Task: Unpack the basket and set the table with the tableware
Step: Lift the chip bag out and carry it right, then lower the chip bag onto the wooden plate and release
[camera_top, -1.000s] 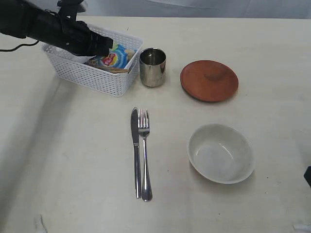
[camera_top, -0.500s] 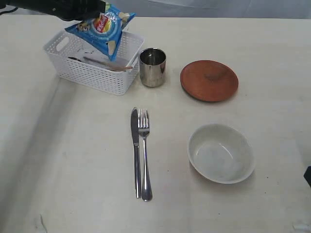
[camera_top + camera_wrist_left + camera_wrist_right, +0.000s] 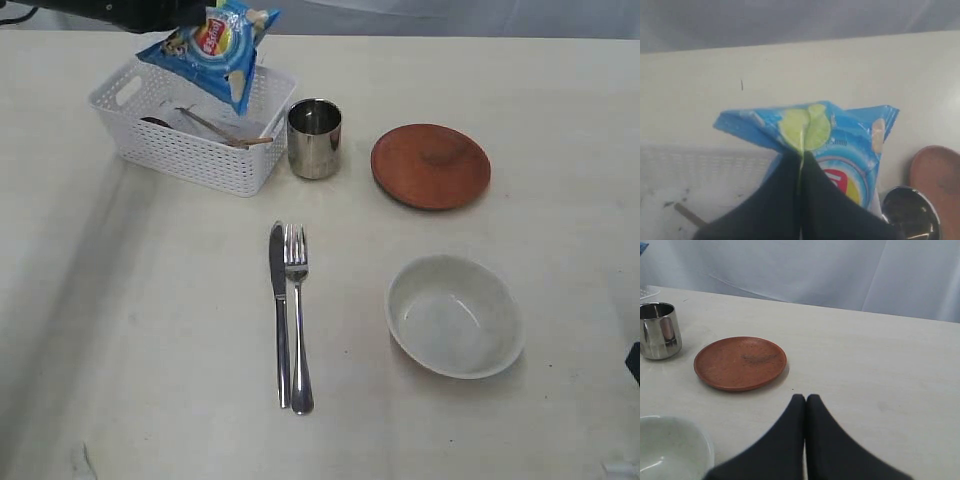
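Note:
My left gripper will release the blue chip bag on the brown plate [image 3: 438,162] [image 3: 946,176] behind the cream bowl.
My left gripper [image 3: 196,16] is shut on the top edge of a blue chip bag [image 3: 213,50], which hangs above the white basket [image 3: 185,160]. In the left wrist view the closed jaws of the left gripper [image 3: 801,152] pinch the bag [image 3: 850,145]. A wooden spoon and chopsticks [image 3: 215,131] lie in the basket. On the table [image 3: 150,330] are a steel cup [image 3: 314,138], a brown plate [image 3: 430,165], a knife [image 3: 279,310], a fork [image 3: 297,315] and a cream bowl [image 3: 455,315]. My right gripper [image 3: 805,397] is shut and empty, at the right edge of the exterior view, well away from the plate [image 3: 740,362].
The basket stands at the back left of the table, with the cup right beside it. The table's far edge meets a pale backdrop [image 3: 840,270]. In the exterior view the right arm shows only as a dark corner [image 3: 634,362] at the right edge.
My left gripper has lifted the chip bag out of the basket and raised it a little more, uncovering the spoon and chopsticks. The right gripper has not moved.

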### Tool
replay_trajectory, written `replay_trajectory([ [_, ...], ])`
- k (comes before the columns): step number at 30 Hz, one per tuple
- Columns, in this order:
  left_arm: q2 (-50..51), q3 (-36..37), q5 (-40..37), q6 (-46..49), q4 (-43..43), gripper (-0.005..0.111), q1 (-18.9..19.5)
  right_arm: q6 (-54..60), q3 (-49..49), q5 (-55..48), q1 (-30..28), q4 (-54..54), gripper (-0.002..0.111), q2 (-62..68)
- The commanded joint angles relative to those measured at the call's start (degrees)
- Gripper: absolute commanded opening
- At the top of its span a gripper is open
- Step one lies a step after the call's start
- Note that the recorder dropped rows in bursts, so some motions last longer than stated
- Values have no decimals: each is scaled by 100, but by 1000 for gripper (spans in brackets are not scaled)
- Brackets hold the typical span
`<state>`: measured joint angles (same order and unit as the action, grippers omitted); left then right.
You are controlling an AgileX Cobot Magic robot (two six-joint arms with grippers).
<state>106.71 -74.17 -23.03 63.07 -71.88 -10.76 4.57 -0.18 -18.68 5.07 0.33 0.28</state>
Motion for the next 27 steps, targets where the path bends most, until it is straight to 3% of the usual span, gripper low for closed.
replay_trajectory([
  [1, -159, -23, -361, -52, -759, 0, -28, -23, 18, 14, -30, -33, 0, -28],
  [5, -159, -23, -1050, -52, -1223, 0, -250, -23, 18, 14, -30, -33, 0, -28],
  [8, -159, -23, -1090, -156, -1261, 0, -720, -23, 18, 14, -30, -33, 0, -28],
  [14, -111, -66, -88, -146, -1347, 0, -1954, -23, 18, 14, -30, -33, 0, -28],
  [19, 262, -671, 373, -120, -1347, 0, -2810, -23, 18, 14, -30, -33, 0, -28],
  [27, 1321, -1633, 1196, -208, -1347, 0, -3350, -21, 18, 24, -30, -33, 0, -28],
])
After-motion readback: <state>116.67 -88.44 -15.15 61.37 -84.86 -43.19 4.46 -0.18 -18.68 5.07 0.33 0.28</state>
